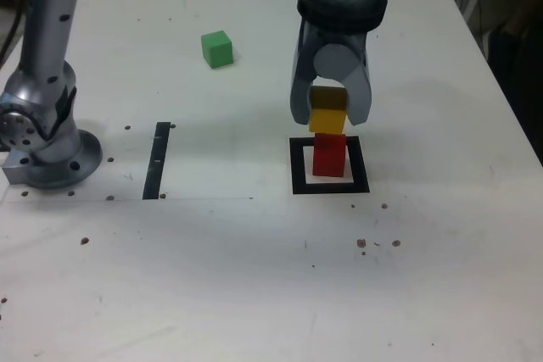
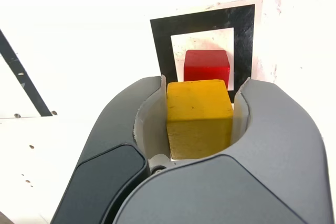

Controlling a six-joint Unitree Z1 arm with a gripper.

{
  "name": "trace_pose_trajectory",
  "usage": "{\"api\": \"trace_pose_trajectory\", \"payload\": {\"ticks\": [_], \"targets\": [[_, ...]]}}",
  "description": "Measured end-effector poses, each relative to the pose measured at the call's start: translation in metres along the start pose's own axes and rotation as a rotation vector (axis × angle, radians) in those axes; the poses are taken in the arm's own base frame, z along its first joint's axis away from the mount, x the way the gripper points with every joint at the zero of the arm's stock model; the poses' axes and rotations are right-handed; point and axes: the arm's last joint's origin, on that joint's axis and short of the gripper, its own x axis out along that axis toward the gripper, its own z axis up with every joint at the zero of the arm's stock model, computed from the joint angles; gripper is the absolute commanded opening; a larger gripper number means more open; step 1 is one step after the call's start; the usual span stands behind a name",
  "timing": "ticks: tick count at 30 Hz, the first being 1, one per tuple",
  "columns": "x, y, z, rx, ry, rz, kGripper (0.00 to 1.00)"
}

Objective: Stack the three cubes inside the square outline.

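Observation:
My gripper is going to let go of the yellow cube on the red cube's top (image 1: 340, 135) (image 2: 216, 66), off-centre, away from the piece of black tape.
The red cube (image 1: 329, 155) (image 2: 207, 65) stands inside the black square outline (image 1: 298, 167) (image 2: 161, 45) on the white table. My gripper (image 1: 329, 118) (image 2: 200, 113) hangs straight above it, shut on the yellow cube (image 1: 328, 114) (image 2: 199, 118). In the exterior view the yellow cube's underside is at or just above the red cube's top; I cannot tell whether they touch. The green cube (image 1: 217, 48) lies alone on the table, farther back and toward the exterior view's left, apart from everything else.
The arm's metal base (image 1: 47, 146) stands at the exterior view's left edge. A straight black tape strip (image 1: 158, 160) (image 2: 21, 74) lies between the base and the outline. Small dark specks dot the white table (image 1: 254, 269).

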Motion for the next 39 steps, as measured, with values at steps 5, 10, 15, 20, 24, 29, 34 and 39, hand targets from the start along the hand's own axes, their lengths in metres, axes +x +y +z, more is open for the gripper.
{"api": "trace_pose_trajectory", "payload": {"ticks": [5, 10, 15, 20, 24, 29, 34, 39], "targets": [[0.001, 0.0, 0.0, 0.005, 0.002, -0.008, 0.15], [0.007, -0.001, 0.003, 0.01, 0.015, -0.02, 0.16], [0.013, -0.001, 0.005, 0.012, 0.023, -0.027, 0.17], [0.025, -0.002, 0.013, 0.014, 0.036, -0.028, 0.2], [0.029, -0.002, 0.015, 0.016, 0.042, -0.028, 0.37], [0.029, -0.002, 0.015, 0.02, 0.039, -0.029, 0.78], [0.028, -0.002, 0.018, 0.027, 0.02, -0.029, 0.97], [0.027, -0.002, 0.018, 0.021, 0.017, -0.026, 0.99]]}}
